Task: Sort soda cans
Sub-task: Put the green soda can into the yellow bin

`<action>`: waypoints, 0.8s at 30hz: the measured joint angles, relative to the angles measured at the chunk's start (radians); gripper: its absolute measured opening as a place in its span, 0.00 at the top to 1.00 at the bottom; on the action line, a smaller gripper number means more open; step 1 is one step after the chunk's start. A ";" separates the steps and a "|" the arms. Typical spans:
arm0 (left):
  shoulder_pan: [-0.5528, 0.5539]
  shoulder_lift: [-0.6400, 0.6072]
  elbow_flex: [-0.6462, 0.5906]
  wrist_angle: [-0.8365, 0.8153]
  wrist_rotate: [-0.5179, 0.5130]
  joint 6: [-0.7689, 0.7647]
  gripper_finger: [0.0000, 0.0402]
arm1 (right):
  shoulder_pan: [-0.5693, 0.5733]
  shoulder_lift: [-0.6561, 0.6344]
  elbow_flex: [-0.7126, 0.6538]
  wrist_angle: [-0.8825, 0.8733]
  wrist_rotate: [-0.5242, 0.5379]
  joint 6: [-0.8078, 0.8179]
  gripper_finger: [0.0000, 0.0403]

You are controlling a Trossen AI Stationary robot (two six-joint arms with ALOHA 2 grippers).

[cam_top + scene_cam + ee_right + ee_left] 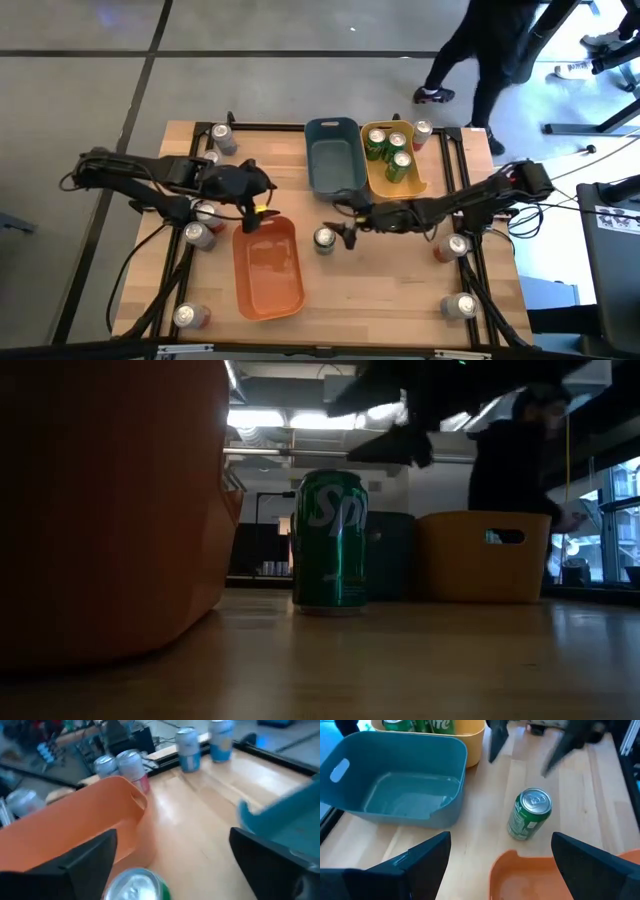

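I need to close my right gripper around the upper body [325, 243] [137, 891] of the green soda can that stands by itself next to the orange bin.
A green soda can [324, 240] stands upright on the table between the orange bin [268, 268] and my right gripper [346, 230]. It also shows in the low view [332, 540] and the left wrist view [530, 815]. My right gripper [172, 845] is open and hangs just above and to the right of the can, whose silver top [135, 887] shows below its fingers. My left gripper [262, 205] is open and empty over the far end of the orange bin [520, 875]. Three green cans [388, 152] stand in the yellow bin [378, 182].
An empty blue bin [335, 155] stands left of the yellow bin. Loose cans stand along the table's edges: far left [222, 138], far right [421, 133], left [198, 235], near left [188, 316], right [452, 247], near right [462, 306]. A person [500, 40] walks beyond the far edge.
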 joint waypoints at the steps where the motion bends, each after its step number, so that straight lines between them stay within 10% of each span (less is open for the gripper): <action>1: -0.001 -0.011 -0.009 0.001 0.000 -0.014 0.17 | 0.001 0.016 0.025 -0.020 -0.024 -0.025 0.03; 24: -0.028 -0.018 -0.053 0.022 0.002 -0.024 0.17 | 0.046 0.186 0.114 -0.099 -0.088 -0.163 0.19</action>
